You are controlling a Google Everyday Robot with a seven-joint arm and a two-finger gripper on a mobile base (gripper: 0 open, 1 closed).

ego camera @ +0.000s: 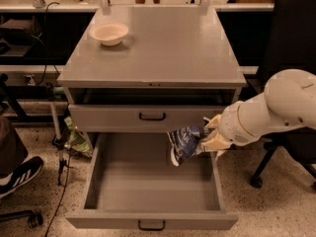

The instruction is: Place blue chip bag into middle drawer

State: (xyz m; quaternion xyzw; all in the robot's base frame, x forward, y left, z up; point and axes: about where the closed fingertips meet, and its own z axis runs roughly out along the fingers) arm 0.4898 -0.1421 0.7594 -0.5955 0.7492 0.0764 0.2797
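Observation:
The blue chip bag, now hanging over the open drawer's right side, will be let go by my gripper on the middle drawer's bottom, toward the front (151, 189) behind the drawer's black handle.
The blue chip bag (185, 143), crumpled dark-blue foil with white print, hangs in my gripper (210, 138) at the end of the white arm coming in from the right. The gripper is shut on the bag's right end. The bag hangs over the right rear part of the open middle drawer (98, 174), the wide grey drawer pulled out at the bottom of the cabinet, with a black curved handle (151, 225) on its front. The bag is above the drawer floor and just in front of the closed drawer above.
The closed grey drawer (113, 119) with a black handle sits above. A pale bowl (109, 33) stands on the cabinet top at back left. A green-patterned bag (76, 139) lies on the floor left of the cabinet. A black chair (291, 28) is at right, a shoe (19, 174) at left.

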